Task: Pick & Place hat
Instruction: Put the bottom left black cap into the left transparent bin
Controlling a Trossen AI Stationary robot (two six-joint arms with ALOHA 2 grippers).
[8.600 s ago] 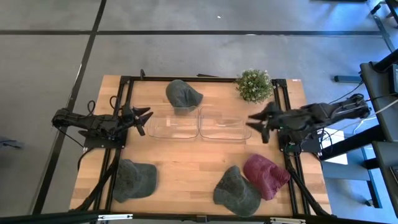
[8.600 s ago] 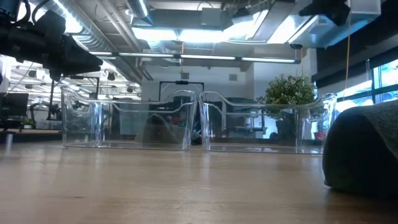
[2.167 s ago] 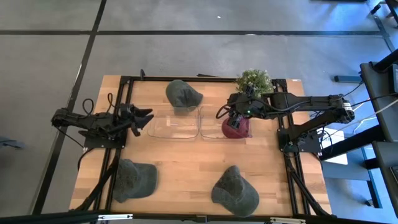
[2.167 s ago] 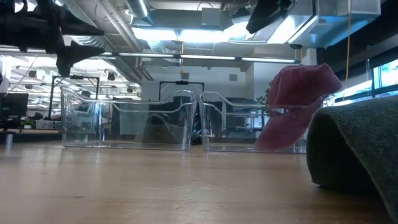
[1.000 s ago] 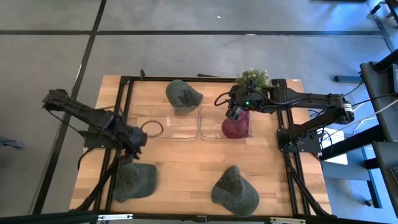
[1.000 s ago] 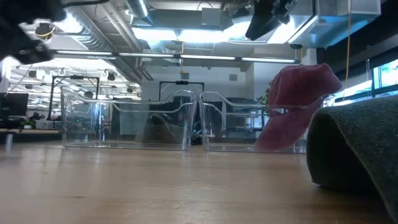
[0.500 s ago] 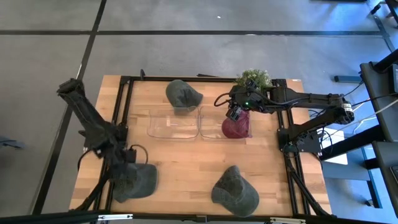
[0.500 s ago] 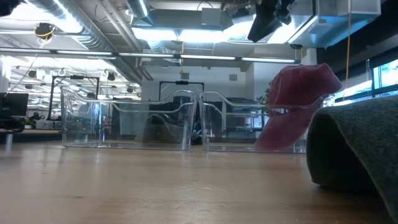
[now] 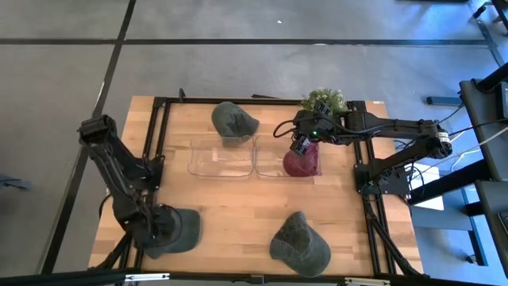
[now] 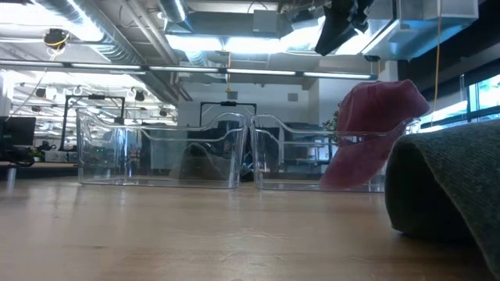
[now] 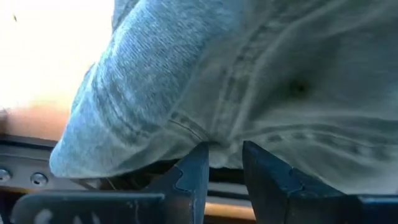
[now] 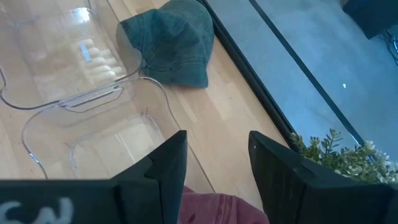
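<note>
My left fingers sit shallow at the grey-green hat's edge; I need to open them, reach deeper and pinch a thicker fold (image 11: 224, 132) before lifting.
A grey-green hat (image 9: 176, 228) lies near the table's near-left corner. My left gripper (image 9: 149, 230) has come down on its left edge, and in the left wrist view its fingers (image 11: 225, 163) stand apart. A red hat (image 9: 302, 163) sits in the right clear bin (image 9: 274, 161), leaning on the bin's right end, its top above the rim (image 10: 376, 117). My right gripper (image 9: 300, 145) hovers open just above it (image 12: 214, 168). My left gripper has its two fingers (image 11: 194, 171) still apart at the grey-green hat's lower edge (image 11: 217, 147) on the side toward the table's left, not yet pinching it. The fingers come from above, pointing nearly straight down. The hat lies on the table; one layer or several, I cannot tell.
The left clear bin (image 9: 221, 159) stands beside the right one. A second green hat (image 9: 234, 121) lies behind the bins, a third (image 9: 300, 245) near the near edge, filling the low view's right side (image 10: 449, 187). A potted plant (image 9: 324, 101) stands at the far right.
My left arm has swung from beside the left bin toward the table's near-left corner and come down onto the grey-green hat's left edge. The red hat was already in the right bin and has not moved.
</note>
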